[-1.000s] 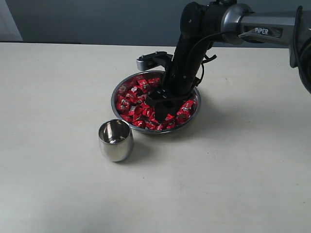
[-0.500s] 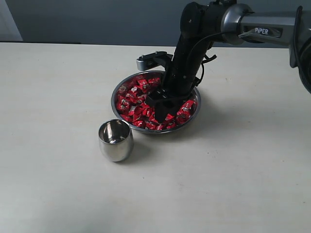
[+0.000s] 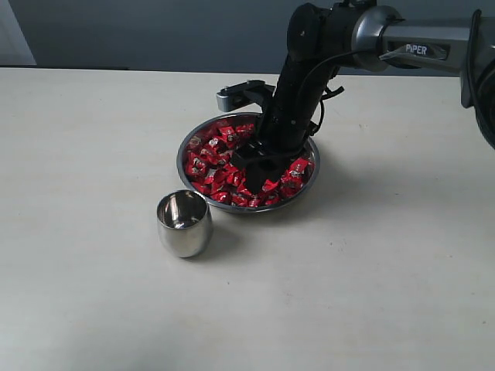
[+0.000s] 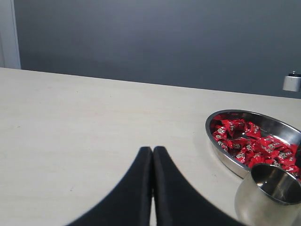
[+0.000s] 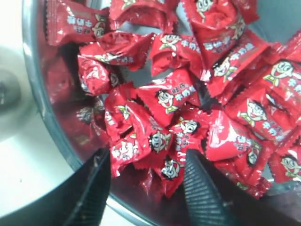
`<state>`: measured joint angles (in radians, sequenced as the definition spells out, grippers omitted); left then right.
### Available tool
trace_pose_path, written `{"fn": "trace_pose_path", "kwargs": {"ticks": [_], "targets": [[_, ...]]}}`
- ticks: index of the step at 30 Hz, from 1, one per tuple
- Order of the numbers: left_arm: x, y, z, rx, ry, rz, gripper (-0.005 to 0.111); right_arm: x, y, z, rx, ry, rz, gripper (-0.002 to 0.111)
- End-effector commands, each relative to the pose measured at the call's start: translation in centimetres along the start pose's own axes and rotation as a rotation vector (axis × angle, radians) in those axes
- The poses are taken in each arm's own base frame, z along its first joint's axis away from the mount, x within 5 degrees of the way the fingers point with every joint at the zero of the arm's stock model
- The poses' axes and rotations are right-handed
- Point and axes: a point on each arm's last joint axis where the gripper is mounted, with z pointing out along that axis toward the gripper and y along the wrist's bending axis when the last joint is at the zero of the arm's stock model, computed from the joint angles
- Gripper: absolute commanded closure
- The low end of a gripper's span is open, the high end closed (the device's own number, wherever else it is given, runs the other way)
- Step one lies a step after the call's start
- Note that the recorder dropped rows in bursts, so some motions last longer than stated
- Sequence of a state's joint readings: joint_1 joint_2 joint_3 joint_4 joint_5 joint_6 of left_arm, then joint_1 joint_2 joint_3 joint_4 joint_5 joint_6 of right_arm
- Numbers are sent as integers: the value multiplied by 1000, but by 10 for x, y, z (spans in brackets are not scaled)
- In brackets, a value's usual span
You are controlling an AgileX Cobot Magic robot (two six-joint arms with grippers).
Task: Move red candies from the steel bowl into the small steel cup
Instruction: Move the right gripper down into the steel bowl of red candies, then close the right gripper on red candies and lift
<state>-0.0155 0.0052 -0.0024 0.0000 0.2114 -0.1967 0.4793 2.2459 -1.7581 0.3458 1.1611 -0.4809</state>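
Next, I close my right gripper on a red candy near the middle of the steel bowl (image 3: 237, 165), farther in from the bowl's near rim.
The steel bowl (image 3: 187, 148) sits mid-table, full of red candies (image 3: 216, 158). My right gripper (image 3: 261, 171) reaches down into the bowl's near side, open, its fingertips (image 5: 195, 169) straddling a few red candies (image 5: 162, 141) by the bowl's rim (image 5: 43, 101). The small steel cup (image 3: 184, 224) stands upright and looks empty, just in front of the bowl to the left. My left gripper (image 4: 152, 149) is shut with nothing in it, low over bare table, with the steel bowl (image 4: 223, 150) and small steel cup (image 4: 269, 200) off to one side of it.
The pale table (image 3: 93, 154) stretches around the bowl and cup. The right arm (image 3: 325, 46) comes in from the upper right over the bowl. A grey wall runs behind the table.
The right gripper has risen very slightly in the bowl; the bowl, the candies and the cup stay where they were.
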Motion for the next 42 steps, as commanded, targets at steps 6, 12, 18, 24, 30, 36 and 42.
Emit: {"fn": "trace_pose_path", "kwargs": {"ticks": [6, 12, 18, 24, 30, 36, 42], "targets": [[0, 0, 0, 8, -6, -2, 106, 0, 0, -1, -3, -4, -8, 61], [0, 0, 0, 8, -6, -2, 106, -5, -9, -2, 104, -58, -43, 61], [0, 0, 0, 8, -6, -2, 106, -6, -24, -5, 269, -64, -21, 61], [0, 0, 0, 8, -6, -2, 106, -8, -24, -5, 262, -97, 13, 61], [0, 0, 0, 8, -6, -2, 106, -26, -13, -6, 136, -299, 55, 61], [0, 0, 0, 8, -6, -2, 106, -33, -14, -7, 142, -378, 73, 61], [0, 0, 0, 8, -6, -2, 106, -31, -18, 10, 122, -331, 86, 61]]}}
